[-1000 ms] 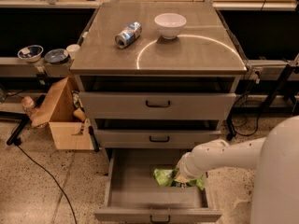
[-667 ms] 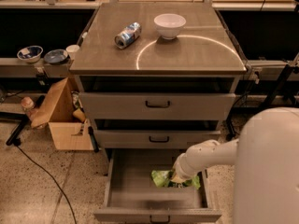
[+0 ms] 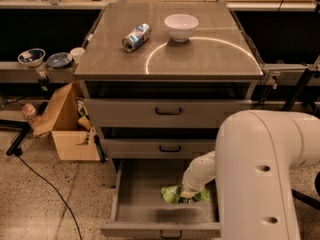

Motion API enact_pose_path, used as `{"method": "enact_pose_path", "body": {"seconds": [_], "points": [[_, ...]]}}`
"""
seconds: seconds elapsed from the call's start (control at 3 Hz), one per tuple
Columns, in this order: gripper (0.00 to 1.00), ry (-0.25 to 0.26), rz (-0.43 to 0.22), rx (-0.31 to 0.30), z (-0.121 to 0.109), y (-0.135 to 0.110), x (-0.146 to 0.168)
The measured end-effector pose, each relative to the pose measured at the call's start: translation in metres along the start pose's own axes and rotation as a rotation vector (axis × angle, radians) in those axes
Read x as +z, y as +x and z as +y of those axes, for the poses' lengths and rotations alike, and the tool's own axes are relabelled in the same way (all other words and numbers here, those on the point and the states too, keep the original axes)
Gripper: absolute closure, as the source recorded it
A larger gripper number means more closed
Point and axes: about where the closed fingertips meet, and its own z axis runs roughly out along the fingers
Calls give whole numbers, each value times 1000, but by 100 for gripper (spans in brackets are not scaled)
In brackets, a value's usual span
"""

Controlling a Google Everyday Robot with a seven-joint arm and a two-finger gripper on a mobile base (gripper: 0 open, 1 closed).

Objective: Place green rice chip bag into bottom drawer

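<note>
Next, my gripper lets go of the green rice chip bag on the bottom drawer's grey bottom, just behind the front handle [image 3: 178, 204].
The bottom drawer [image 3: 142, 191] is pulled open, and its flat grey floor shows. The green rice chip bag [image 3: 171, 194] is inside it, toward the right, low over the floor or on it. My gripper [image 3: 188, 194] reaches down into the drawer and is right on top of the bag, hiding its middle. My white arm [image 3: 265, 174] fills the lower right of the view and hides the drawer's right side.
The two upper drawers [image 3: 169, 111] are closed. A blue-silver can [image 3: 136, 37] and a white bowl [image 3: 181, 26] sit on the cabinet top. An open cardboard box [image 3: 70, 129] stands on the floor at the left, with a black cable beside it. Bowls [image 3: 31, 56] rest on a left shelf.
My arm has swung to the left and now covers the drawer's right side. The gripper and the bag have stayed at about the same place in the drawer.
</note>
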Motion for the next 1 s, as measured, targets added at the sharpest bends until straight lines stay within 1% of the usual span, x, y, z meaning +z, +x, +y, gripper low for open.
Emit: {"method": "enact_pose_path", "body": {"seconds": [0.67, 1.0], "points": [[100, -57, 48, 11, 1, 10, 40], [100, -82, 64, 19, 4, 13, 54]]}}
